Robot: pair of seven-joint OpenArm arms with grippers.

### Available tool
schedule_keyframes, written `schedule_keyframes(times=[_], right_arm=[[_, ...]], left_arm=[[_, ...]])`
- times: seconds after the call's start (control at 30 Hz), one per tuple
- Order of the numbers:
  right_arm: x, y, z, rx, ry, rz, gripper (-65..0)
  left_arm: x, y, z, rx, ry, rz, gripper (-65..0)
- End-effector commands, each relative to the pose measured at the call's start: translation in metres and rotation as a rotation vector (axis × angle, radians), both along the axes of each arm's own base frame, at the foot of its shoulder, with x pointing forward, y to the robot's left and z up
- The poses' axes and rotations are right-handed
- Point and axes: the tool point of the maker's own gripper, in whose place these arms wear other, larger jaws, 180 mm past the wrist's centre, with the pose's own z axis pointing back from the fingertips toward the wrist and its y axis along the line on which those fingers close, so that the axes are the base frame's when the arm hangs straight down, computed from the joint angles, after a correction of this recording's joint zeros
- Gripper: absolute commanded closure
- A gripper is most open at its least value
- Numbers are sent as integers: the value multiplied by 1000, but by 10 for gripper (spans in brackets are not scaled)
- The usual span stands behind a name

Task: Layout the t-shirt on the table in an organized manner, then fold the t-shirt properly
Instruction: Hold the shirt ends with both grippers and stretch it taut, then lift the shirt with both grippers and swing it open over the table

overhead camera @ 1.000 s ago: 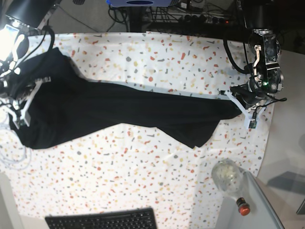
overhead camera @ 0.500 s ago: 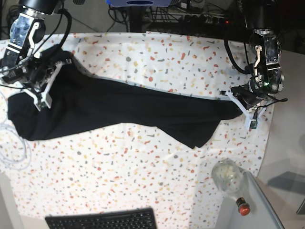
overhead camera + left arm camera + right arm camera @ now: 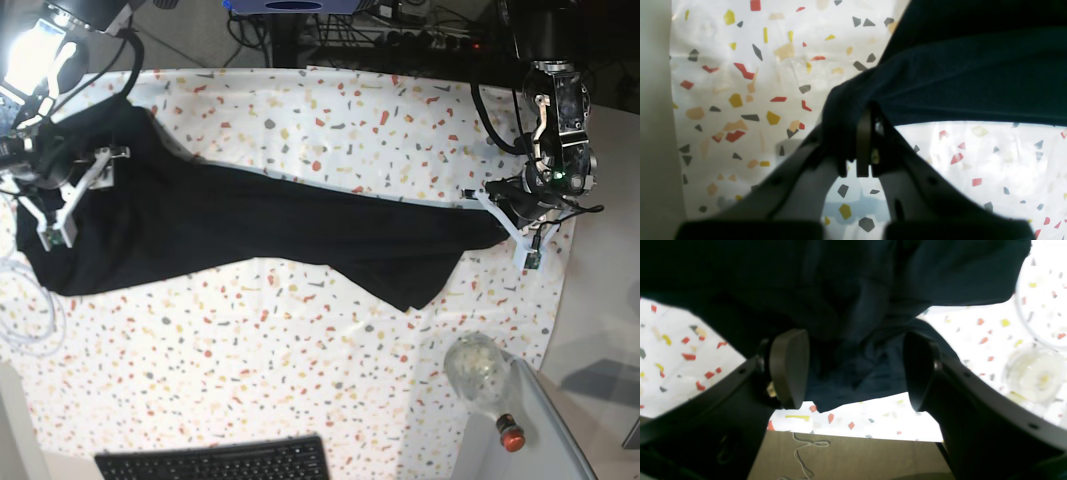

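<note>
I will grip the t-shirt's bunched end (image 3: 92, 207) with my right gripper before both lift and spread it, since the black t-shirt lies folded in a narrow piece from my left gripper.
The black t-shirt (image 3: 280, 225) lies stretched in a long band across the speckled table (image 3: 300, 380), wide and bunched at the left and narrow at the right. My left gripper (image 3: 503, 215), on the right of the base view, is shut on the shirt's right end; the left wrist view shows its fingertips (image 3: 863, 133) pinching a fold of the fabric (image 3: 973, 73). My right gripper (image 3: 62, 195) is over the shirt's left part. In the right wrist view it (image 3: 853, 370) is open, its pads wide apart, with loose fabric (image 3: 840, 290) between and behind them.
A black keyboard (image 3: 215, 460) lies at the front edge. A clear bottle with a red cap (image 3: 511, 437) lies at the front right. A white cable (image 3: 25, 325) loops at the left edge. The table edge (image 3: 853, 426) is near my right gripper.
My right arm moved a little sideways over the shirt's left end, and its gripper opened. The shirt's left part shifted slightly. The left arm has not moved.
</note>
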Motion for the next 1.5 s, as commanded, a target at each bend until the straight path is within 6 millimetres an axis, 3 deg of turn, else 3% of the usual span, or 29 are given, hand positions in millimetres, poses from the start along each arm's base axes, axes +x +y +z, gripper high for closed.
schedule_keyframes(times=[0.0, 0.27, 0.33, 0.4, 0.43, 0.47, 0.63, 0.73, 0.83, 0.93, 1.03, 1.1, 1.2, 1.3, 1.37, 1.47], right_arm=[[8, 2, 2, 8, -26, 10, -417], [7, 10, -22, 71, 18, 5, -414], [9, 12, -25, 82, 10, 5, -332], [8, 12, -27, 86, 16, 5, -171], [8, 12, -26, 84, 14, 5, -51], [8, 12, -25, 81, 16, 5, 0], [18, -7, 2, -3, -32, 14, 0], [45, -28, 33, -73, -72, 10, 0], [87, -48, 59, -102, -133, 4, 0], [137, -68, 77, -90, -157, 13, 0], [187, -72, 93, -47, -204, 48, 0], [218, -76, 110, -25, -267, 66, 0], [263, -87, 158, -15, -365, 85, 0], [290, -106, 225, -58, -471, 80, 0], [301, -119, 277, -104, -555, 75, 0], [307, -137, 350, -161, -670, 56, 0]], left_arm=[[10, 5, 11, 14, -43, 1, 0], [9, 5, 11, 14, -40, 1, 0], [7, 5, 10, 14, -37, 0, 0], [6, 5, 9, 14, -34, 0, 0], [6, 5, 9, 14, -34, 0, 0], [6, 5, 9, 15, -36, -1, 0], [19, 0, 32, 28, -101, -19, 0], [44, -3, 60, 36, -187, -31, 0], [76, -8, 78, 30, -196, -37, 0], [114, -29, 89, 23, -191, -98, 0], [149, -53, 103, 24, -207, -167, 0], [174, -64, 122, 30, -234, -197, 0], [220, -84, 168, 7, -306, -215, 0], [259, -95, 230, -7, -403, -220, 0], [279, -107, 281, -26, -489, -229, 0], [293, -132, 355, -53, -630, -263, 0]])
